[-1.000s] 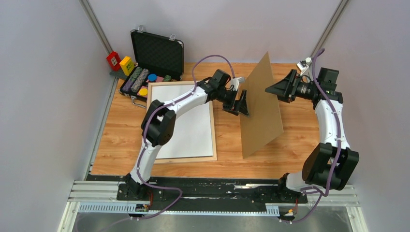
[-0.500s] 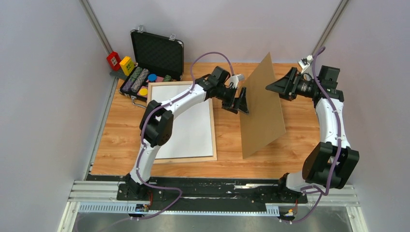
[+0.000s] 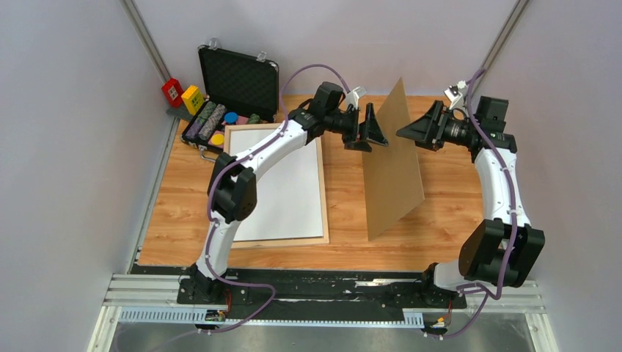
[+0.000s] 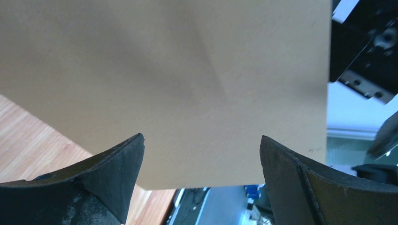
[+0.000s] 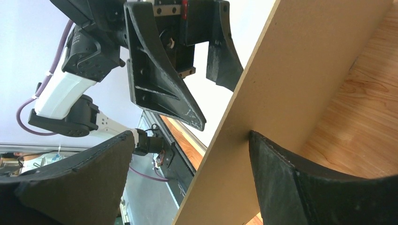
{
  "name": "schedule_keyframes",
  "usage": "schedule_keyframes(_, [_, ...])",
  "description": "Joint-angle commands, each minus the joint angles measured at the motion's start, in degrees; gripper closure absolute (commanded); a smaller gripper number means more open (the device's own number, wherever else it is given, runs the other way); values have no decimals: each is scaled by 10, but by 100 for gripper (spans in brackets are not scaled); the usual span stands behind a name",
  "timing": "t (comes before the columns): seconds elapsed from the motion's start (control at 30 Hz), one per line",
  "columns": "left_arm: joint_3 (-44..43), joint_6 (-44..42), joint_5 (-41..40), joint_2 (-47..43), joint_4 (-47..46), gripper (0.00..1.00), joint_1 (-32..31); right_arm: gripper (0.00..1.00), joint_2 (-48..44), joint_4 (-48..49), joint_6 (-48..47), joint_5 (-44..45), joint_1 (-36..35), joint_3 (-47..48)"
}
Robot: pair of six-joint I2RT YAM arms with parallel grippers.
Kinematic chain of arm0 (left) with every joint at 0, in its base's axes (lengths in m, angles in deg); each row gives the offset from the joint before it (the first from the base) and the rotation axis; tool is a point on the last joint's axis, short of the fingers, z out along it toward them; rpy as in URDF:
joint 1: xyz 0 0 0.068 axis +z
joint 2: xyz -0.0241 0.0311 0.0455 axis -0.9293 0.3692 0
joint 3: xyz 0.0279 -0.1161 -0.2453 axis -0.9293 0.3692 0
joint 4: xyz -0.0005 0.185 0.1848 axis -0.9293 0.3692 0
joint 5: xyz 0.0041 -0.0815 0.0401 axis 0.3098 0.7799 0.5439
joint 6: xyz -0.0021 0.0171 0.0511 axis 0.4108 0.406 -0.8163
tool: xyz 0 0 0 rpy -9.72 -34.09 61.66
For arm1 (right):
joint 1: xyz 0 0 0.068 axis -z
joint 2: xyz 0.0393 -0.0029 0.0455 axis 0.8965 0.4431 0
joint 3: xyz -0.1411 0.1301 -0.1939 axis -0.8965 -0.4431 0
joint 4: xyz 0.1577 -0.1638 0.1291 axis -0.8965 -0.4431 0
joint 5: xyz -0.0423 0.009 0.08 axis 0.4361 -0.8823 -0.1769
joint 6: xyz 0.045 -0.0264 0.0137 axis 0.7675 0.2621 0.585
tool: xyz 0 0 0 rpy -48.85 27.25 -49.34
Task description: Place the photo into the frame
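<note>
My left gripper should next grab the upper long edge [image 3: 415, 150] [image 4: 327, 89] of the brown backing board, around its middle, next to the fingers of my right gripper.
The pale wooden frame [image 3: 323, 213] lies flat on the table's left half, filled by a plain white sheet [image 3: 282, 183]. The photo's printed side shows in no view. A brown backing board [image 3: 392, 176] stands on its long edge between the two arms. My left gripper [image 3: 370, 136] hovers open by the board's upper far corner, its fingertips [image 4: 136, 143] facing the flat brown face [image 4: 187, 70]. My right gripper [image 3: 405, 132] stands wide open astride the board's edge [image 5: 220, 154], with one finger [image 5: 263, 150] resting against the board's right face.
An open black case [image 3: 238, 81] with foam lining stands at the back left, with coloured pieces [image 3: 209, 121] in its tray. A red block [image 3: 173, 91] and a yellow block [image 3: 192, 97] sit beside it. Grey walls close in on both sides.
My left gripper has lifted and swung toward the far side along the board. The board's top has tipped a little left, standing more upright. The right gripper has shifted slightly left.
</note>
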Motion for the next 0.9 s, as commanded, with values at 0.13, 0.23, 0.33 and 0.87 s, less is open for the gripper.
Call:
schedule_keyframes(0.13, [-34, 112, -17, -70, -70, 0, 6, 12, -24, -7, -2, 1, -17, 30])
schedule_keyframes(0.23, [-45, 125, -27, -76, -78, 0, 10, 12, -22, -11, -4, 3, -22, 38])
schedule_keyframes(0.33, [-66, 126, -44, -75, -78, 0, 9, 12, -19, -15, -5, 6, -25, 43])
schedule_keyframes(0.87, [-98, 86, -72, -59, -66, 0, 9, 11, -22, -40, -35, 34, -43, 45])
